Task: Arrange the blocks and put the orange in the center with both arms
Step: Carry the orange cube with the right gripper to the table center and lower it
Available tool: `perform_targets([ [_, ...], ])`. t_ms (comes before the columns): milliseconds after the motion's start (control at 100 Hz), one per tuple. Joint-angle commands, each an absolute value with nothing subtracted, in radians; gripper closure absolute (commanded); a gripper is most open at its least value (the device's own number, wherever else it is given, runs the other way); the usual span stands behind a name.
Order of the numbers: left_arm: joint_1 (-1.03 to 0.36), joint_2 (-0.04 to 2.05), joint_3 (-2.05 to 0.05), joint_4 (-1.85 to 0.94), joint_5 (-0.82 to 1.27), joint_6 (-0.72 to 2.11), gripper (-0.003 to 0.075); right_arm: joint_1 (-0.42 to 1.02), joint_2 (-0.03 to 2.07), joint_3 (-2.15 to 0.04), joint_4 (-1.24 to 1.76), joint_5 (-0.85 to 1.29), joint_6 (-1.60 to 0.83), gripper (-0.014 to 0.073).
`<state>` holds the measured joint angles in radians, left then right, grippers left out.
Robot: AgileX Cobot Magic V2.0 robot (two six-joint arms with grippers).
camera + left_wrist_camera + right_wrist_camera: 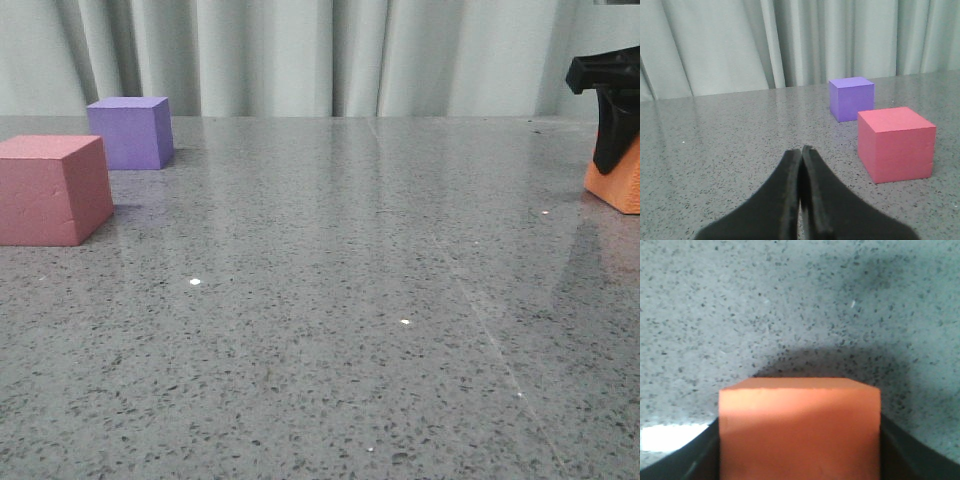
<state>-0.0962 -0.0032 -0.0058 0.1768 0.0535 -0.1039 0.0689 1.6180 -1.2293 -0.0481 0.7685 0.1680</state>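
Note:
My right gripper has the orange cube to put down. Next, I set it on the bare table, a short gap [299, 192] across from the purple cube.
The pink-red cube [50, 188] sits at the left of the table, with the purple cube [130, 131] just behind it. Both also show in the left wrist view, pink-red [896, 144] and purple [851, 98]. My left gripper [801, 150] is shut and empty, low over the table, to one side of the pink-red cube. My right gripper [612, 120] at the far right edge is shut on the orange cube [620, 180]. In the right wrist view the orange cube [799, 432] fills the space between the fingers [700, 455], just above the table.
The grey speckled table [340, 300] stretches between the two arms. A pale curtain [300, 55] hangs behind the table's far edge.

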Motion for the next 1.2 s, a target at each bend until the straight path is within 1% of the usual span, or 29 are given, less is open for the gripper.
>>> perform_targets([
  [0, -0.095, -0.035, 0.05, 0.168, -0.026, -0.11, 0.0739, 0.076, 1.539, -1.272, 0.0, 0.742, 0.168, 0.0358],
  [130, -0.095, -0.035, 0.05, 0.168, -0.026, -0.11, 0.0739, 0.12, 1.505, -1.325, 0.036, 0.76, 0.168, 0.0358],
  [340, -0.095, -0.035, 0.05, 0.168, -0.026, -0.11, 0.0739, 0.277, 1.527, -1.478, 0.043, 0.773, 0.227, 0.0358],
  [460, -0.095, -0.035, 0.05, 0.168, -0.026, -0.11, 0.0739, 0.365, 1.579, -1.555, 0.043, 0.776, 0.293, 0.0358],
  [770, -0.095, -0.035, 0.05, 0.168, -0.026, -0.11, 0.0739, 0.529, 1.777, -1.725, 0.039, 0.787, 0.439, 0.0358],
  [1030, -0.095, -0.035, 0.05, 0.168, -0.026, -0.11, 0.0739, 0.639, 1.902, -1.851, -0.176, 0.845, 0.654, 0.0358],
  [1189, -0.095, -0.035, 0.05, 0.168, -0.026, -0.11, 0.0739, 0.677, 1.926, -1.863, -0.287, 0.852, 0.776, 0.0358],
])
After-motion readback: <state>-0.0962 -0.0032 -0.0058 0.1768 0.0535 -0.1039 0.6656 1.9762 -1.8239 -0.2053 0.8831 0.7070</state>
